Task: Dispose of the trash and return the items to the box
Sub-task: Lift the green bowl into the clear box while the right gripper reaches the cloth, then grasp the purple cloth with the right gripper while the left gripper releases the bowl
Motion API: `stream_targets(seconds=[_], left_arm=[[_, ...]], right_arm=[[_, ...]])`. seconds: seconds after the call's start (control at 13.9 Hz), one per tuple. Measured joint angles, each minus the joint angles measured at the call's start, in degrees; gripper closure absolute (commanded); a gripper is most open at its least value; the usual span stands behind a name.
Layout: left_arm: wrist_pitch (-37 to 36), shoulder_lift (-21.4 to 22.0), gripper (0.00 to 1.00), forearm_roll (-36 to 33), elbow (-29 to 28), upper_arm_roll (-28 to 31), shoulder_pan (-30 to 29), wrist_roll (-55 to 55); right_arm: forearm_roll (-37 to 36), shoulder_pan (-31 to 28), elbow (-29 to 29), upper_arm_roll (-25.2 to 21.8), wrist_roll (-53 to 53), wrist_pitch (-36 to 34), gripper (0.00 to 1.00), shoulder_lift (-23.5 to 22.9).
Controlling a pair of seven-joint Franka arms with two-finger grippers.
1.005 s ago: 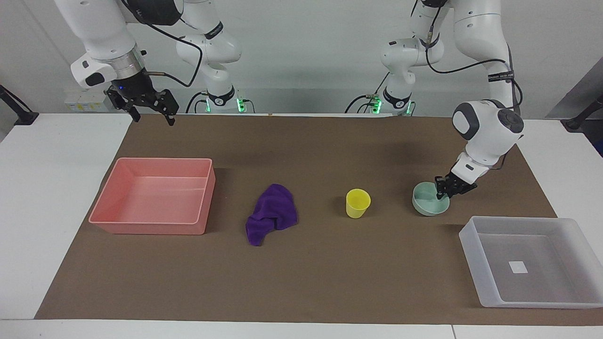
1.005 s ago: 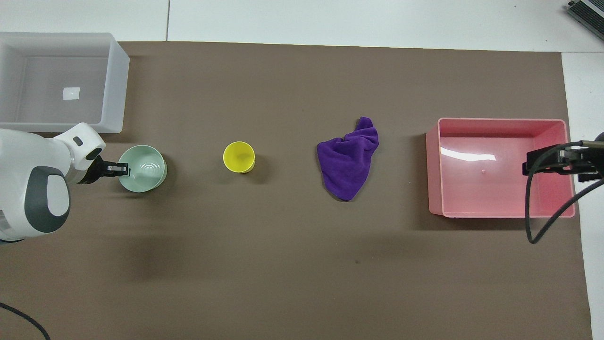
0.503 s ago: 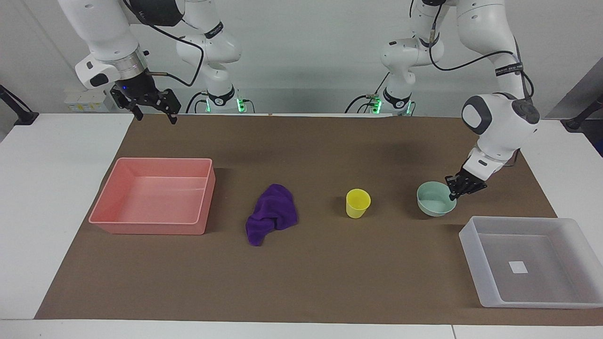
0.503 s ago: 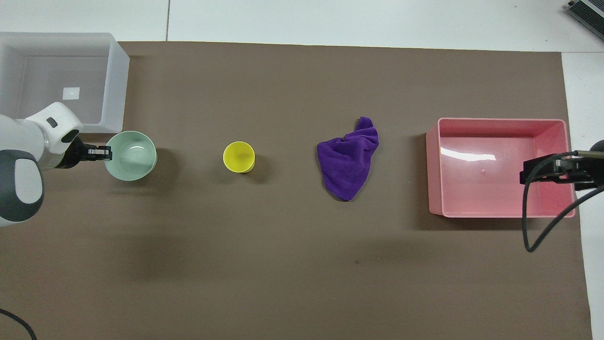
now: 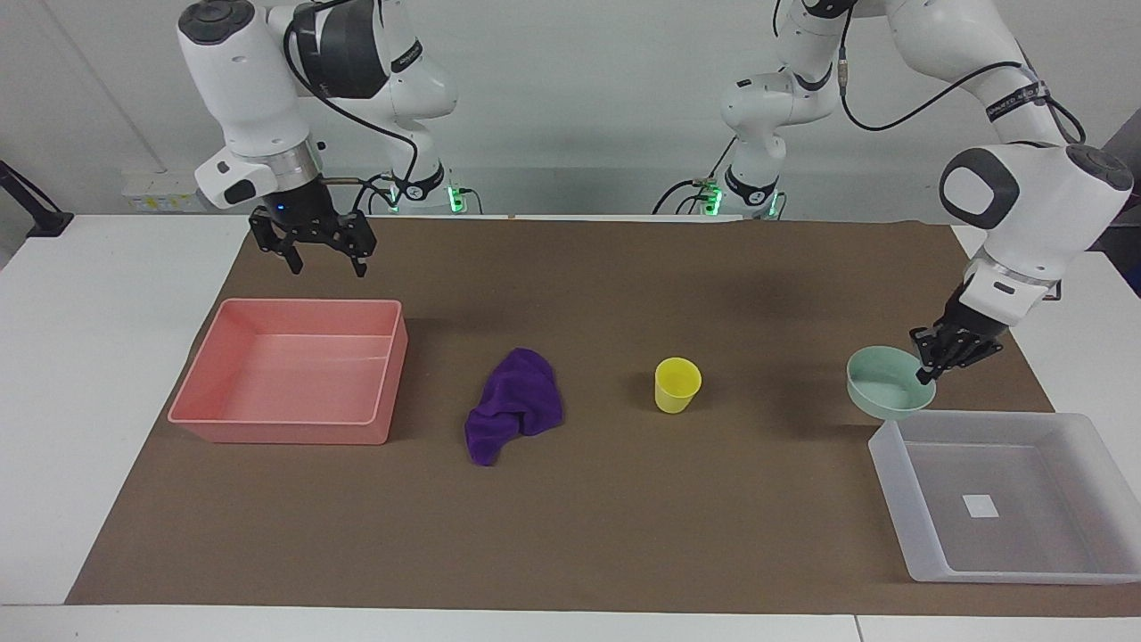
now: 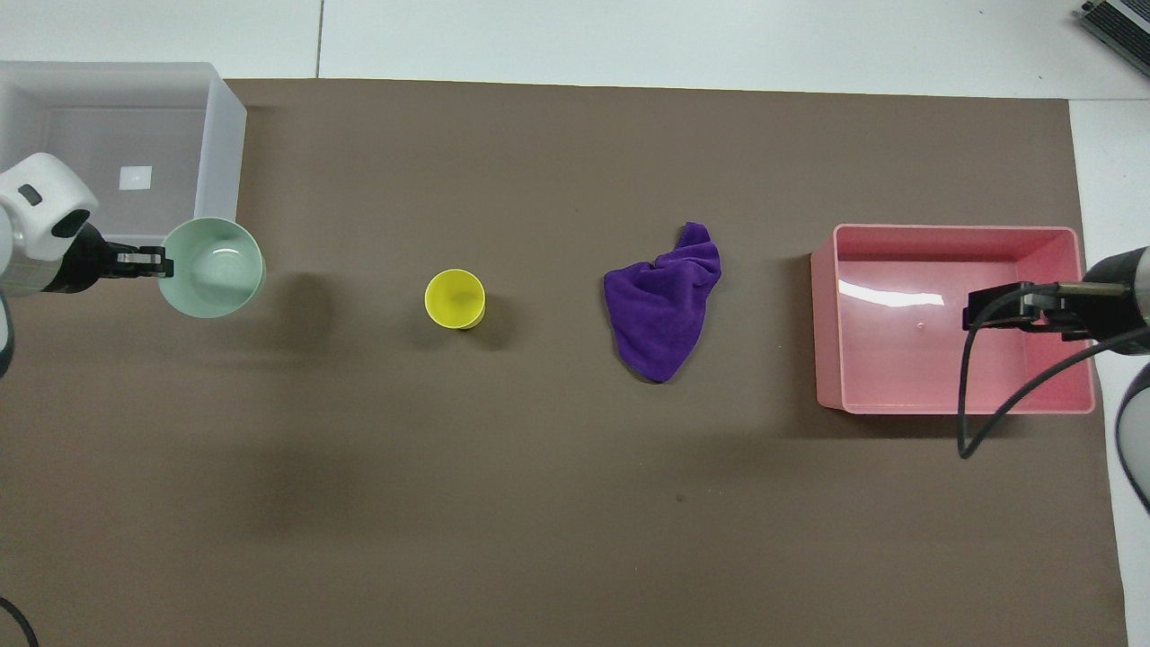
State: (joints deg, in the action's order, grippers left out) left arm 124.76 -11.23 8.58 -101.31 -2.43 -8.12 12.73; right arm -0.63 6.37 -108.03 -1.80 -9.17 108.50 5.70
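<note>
The robot's left gripper will set the pale mint-green bowl down on the white sticker inside the grey-white box (image 6: 128,162). The bowl is now held tilted over the mat.
My left gripper (image 5: 927,361) is shut on the rim of the pale mint-green bowl (image 5: 888,385) and holds it in the air, tilted, over the mat at the grey-white box's (image 5: 1034,481) corner. In the overhead view the left gripper (image 6: 162,262) and the bowl (image 6: 214,268) overlap the box's (image 6: 220,162) nearer edge. The yellow cup (image 5: 677,385) (image 6: 455,299) stands upright mid-mat. The purple cloth (image 5: 515,406) (image 6: 665,305) lies crumpled beside it, toward the right arm's end. My right gripper (image 5: 327,263) (image 6: 979,310) is open and empty, raised over the pink tray.
The pink rectangular tray (image 5: 294,370) (image 6: 898,350) sits empty at the right arm's end of the brown mat. The box holds only its white sticker (image 5: 980,506). A black cable (image 6: 997,395) hangs from the right arm over the pink tray.
My left gripper lifted the bowl off the mat and carried it toward the grey-white box. My right gripper moved lower and toward the table's middle, over the pink tray.
</note>
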Motion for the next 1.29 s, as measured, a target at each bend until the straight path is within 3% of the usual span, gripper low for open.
stream_targets(seconds=[0.65, 0.86, 1.15, 1.22, 1.29], left_arm=[[-5.5, -23.0, 1.00, -2.8, 29.1, 0.6, -5.0, 0.1], [-4.6, -26.8, 1.00, -3.2, 32.4, 2.2, -5.2, 0.0], [-1.6, -29.3, 1.00, -5.5, 32.4, 4.1, -4.6, -2.9], [-0.1, -29.8, 1.00, -6.6, 32.3, 4.3, -4.3, -3.7], [1.0, -30.3, 1.00, -7.8, 32.1, 4.3, -4.0, -4.4]], right_arm=[[0.0, 10.7, -0.7, 0.3, -14.1, 18.8, 0.00, -14.8], [0.0, 12.4, -0.8, 0.3, -16.4, 24.8, 0.00, -19.7], [0.0, 14.7, -0.8, 0.3, -17.4, 31.9, 0.00, -25.7], [0.0, 15.0, -0.8, 0.3, -17.5, 33.5, 0.11, -26.6], [-0.1, 15.2, -0.8, 0.3, -17.5, 34.5, 0.49, -27.4]])
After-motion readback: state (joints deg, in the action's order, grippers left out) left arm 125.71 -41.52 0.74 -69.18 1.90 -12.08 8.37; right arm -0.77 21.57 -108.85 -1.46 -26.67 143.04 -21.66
